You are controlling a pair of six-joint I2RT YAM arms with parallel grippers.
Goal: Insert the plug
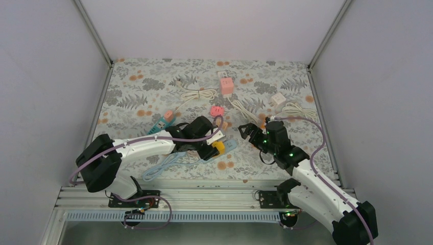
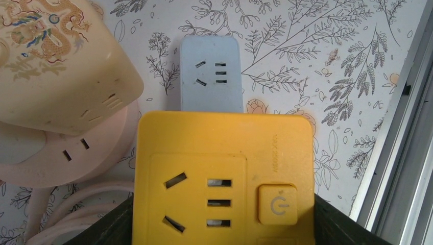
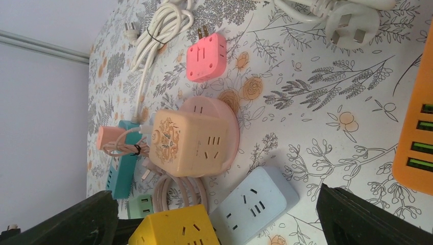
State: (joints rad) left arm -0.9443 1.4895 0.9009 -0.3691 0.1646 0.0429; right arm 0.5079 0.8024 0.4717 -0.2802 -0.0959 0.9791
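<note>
I should release the yellow socket cube from my left gripper on the middle of the light blue power strip point(image 1: 221, 149) point(image 2: 219, 176).
My left gripper point(image 2: 224, 232) is shut on a yellow socket cube point(image 2: 224, 178), its dark fingers point(image 2: 110, 229) pressed against the cube's two sides. The cube's socket face and power button look at the camera. Just beyond it a light blue power strip point(image 2: 211, 74) lies flat on the floral mat. My right gripper point(image 3: 214, 222) stands open with nothing between its fingers, hovering to the right of the yellow cube point(image 3: 173, 227) and the blue strip point(image 3: 255, 204). A white three-pin plug point(image 3: 352, 25) lies further off, and a small pink adapter point(image 3: 207, 56) shows its prongs.
A cream dragon-print socket cube point(image 3: 186, 143) sits on a round pink base point(image 2: 76, 158) with a coiled pink cord. A teal strip point(image 3: 122, 163), a green adapter point(image 3: 140, 205) and an orange strip point(image 3: 416, 132) lie around. Further back are a pink cube point(image 1: 226, 84), a white cube point(image 1: 278, 98) and a white cable coil point(image 1: 196, 94).
</note>
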